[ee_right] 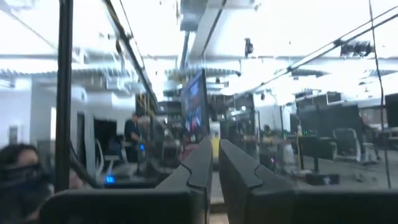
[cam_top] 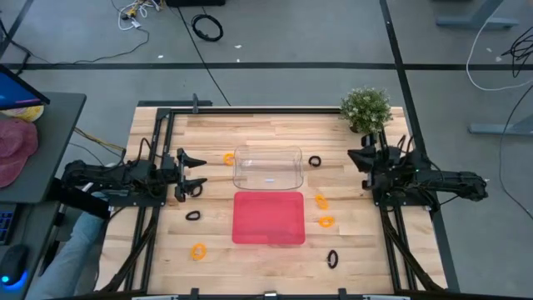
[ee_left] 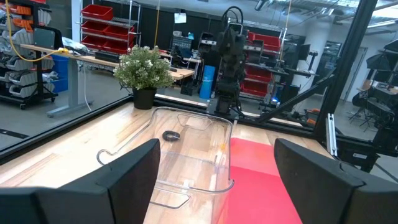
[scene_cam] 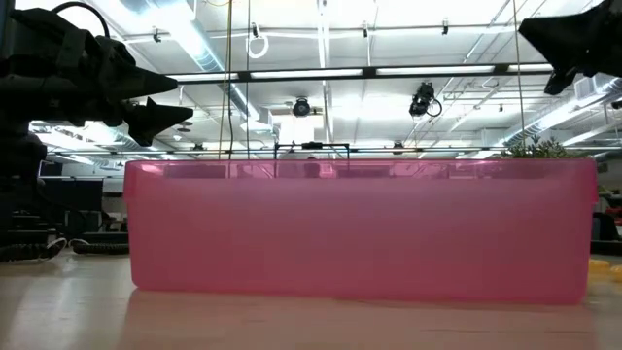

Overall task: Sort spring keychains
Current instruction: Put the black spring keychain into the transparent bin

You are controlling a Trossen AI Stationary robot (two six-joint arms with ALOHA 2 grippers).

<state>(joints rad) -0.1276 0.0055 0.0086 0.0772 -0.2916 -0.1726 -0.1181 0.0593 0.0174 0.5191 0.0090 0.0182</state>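
Observation:
Next, I close my right gripper on the outer side of the black keychain (cam_top: 319,162) beside the clear tray, on the side that faces away from that tray.
Several small spring keychains lie flat on the wooden table around two trays: orange ones (cam_top: 228,158) (cam_top: 321,201) (cam_top: 326,222) (cam_top: 197,251) and black ones (cam_top: 315,161) (cam_top: 193,215) (cam_top: 332,259). The clear tray (cam_top: 267,167) stands behind the red tray (cam_top: 268,218). My left gripper (cam_top: 194,172) is open and empty, raised at the table's left and pointing toward the clear tray (ee_left: 186,155). My right gripper (cam_top: 356,160) is shut and empty, raised at the table's right; its fingers show nearly together in the right wrist view (ee_right: 214,168).
A potted plant (cam_top: 366,108) stands at the far right corner, just behind my right gripper. Dark rails (cam_top: 162,142) run along the table's left and right sides under the arms. In the low view the red tray's wall (scene_cam: 360,228) fills the foreground.

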